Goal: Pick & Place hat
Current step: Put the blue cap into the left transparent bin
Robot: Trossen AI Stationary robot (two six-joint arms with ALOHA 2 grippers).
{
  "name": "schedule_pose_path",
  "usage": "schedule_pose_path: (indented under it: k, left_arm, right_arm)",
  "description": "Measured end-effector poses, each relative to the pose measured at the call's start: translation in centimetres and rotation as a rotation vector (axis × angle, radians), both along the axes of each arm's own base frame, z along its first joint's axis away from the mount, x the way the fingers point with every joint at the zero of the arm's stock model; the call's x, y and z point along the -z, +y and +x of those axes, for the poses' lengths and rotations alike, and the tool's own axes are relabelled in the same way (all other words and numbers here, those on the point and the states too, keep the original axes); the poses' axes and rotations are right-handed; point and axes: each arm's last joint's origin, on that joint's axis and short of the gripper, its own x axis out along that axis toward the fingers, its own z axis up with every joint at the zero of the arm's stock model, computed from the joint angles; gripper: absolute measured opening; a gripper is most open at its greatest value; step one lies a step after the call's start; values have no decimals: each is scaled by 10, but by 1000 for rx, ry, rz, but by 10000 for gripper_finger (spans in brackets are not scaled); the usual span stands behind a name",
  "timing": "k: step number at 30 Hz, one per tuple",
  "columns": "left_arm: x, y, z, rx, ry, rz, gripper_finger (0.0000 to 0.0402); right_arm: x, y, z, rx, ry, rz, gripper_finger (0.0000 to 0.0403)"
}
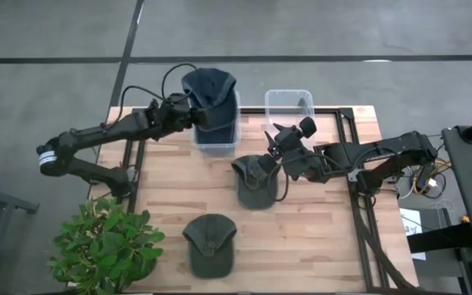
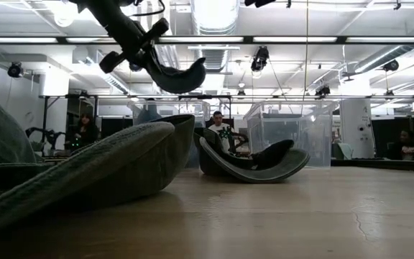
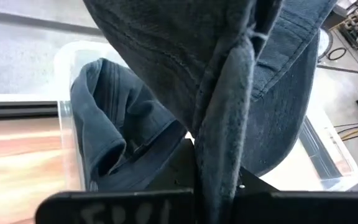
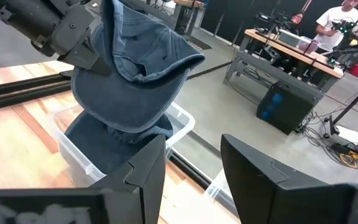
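Next, I let go of the held blue cap with my left gripper on top of the second blue cap point(image 1: 221, 112) point(image 3: 138, 140) inside the clear bin. The held cap is now over that bin.
My left gripper point(image 1: 197, 115) is shut on a blue cap point(image 1: 211, 86) and holds it over a clear bin point(image 1: 215, 146) at the table's far edge. A second blue cap point(image 3: 114, 127) lies inside that bin. The right gripper point(image 1: 279, 146) is open and empty, above the far right edge of a green cap point(image 1: 256, 182) that rests mid-table. Its fingers point toward the left arm and the blue cap point(image 4: 135, 81). Another green cap point(image 1: 210, 243) lies near the table's near edge. My left gripper pinches the blue cap by a folded edge of its cloth point(image 3: 224, 134) between the two fingers, several layers thick. The fingers come from the table's left, slanting down. The cap point(image 2: 175, 75) is lifted clear and hangs above the bin, its brim curving away.
An empty clear bin point(image 1: 289, 102) stands to the right of the filled one. A potted plant point(image 1: 105, 246) sits at the near left corner. Black frame rails point(image 1: 359, 188) run along the table's right side. People and desks show in the room beyond.
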Motion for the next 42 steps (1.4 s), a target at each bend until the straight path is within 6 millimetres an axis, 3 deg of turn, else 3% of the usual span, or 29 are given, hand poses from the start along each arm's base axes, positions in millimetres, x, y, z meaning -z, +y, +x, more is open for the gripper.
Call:
schedule_pose_path:
  k: [19,28,37,42]
  left_arm:
    - [8,7,-7,18,-7,-177,4]
    - [24,20,18,93,80,-234,4]
    - [15,31,24,93,148,-245,9]
    - [23,34,29,128,172,-271,11]
  right_arm:
    - [0,-1,0,8,-15,10,147]
    - [2,-1,0,8,-4,8,139]
    - [3,-1,0,17,-17,22,146]
    - [3,-1,0,17,-16,21,140]
